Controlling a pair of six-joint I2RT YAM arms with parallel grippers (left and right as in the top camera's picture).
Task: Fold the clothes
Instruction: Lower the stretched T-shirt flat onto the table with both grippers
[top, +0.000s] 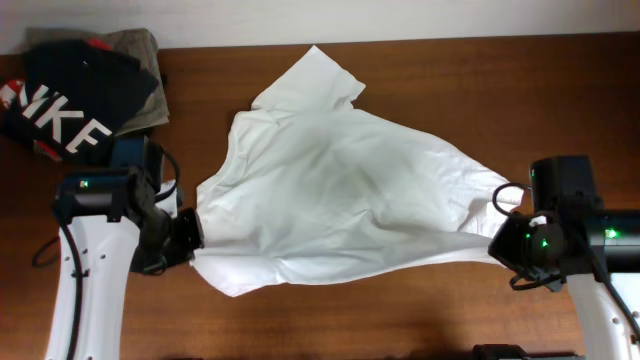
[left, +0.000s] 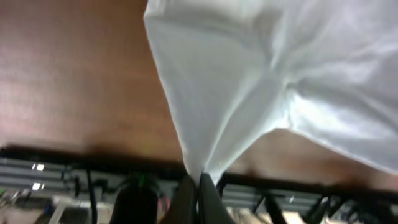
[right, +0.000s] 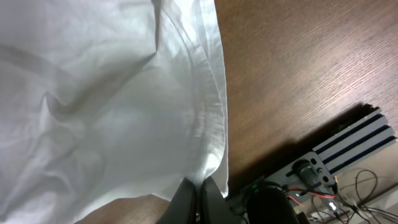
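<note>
My right gripper has an act to do next. It will release the lower corner of the white T-shirt on top of the shirt itself, back from the front edge of the table.
A white T-shirt (top: 340, 195) is stretched across the middle of the wooden table, lifted between the two arms. My left gripper (top: 190, 232) is shut on its left edge; in the left wrist view the fingers (left: 199, 186) pinch a bunched fold of the white cloth (left: 249, 81). My right gripper (top: 500, 215) is shut on the shirt's right hemmed edge; in the right wrist view the fingers (right: 200, 190) clamp the cloth (right: 112, 106) just beside the hem. One sleeve (top: 320, 75) points to the far edge.
A pile of other clothes sits at the far left corner: a black garment with white letters (top: 70, 105) over an olive one (top: 140, 50). The table's front edge with metal rails shows in both wrist views (left: 74, 177) (right: 354, 140).
</note>
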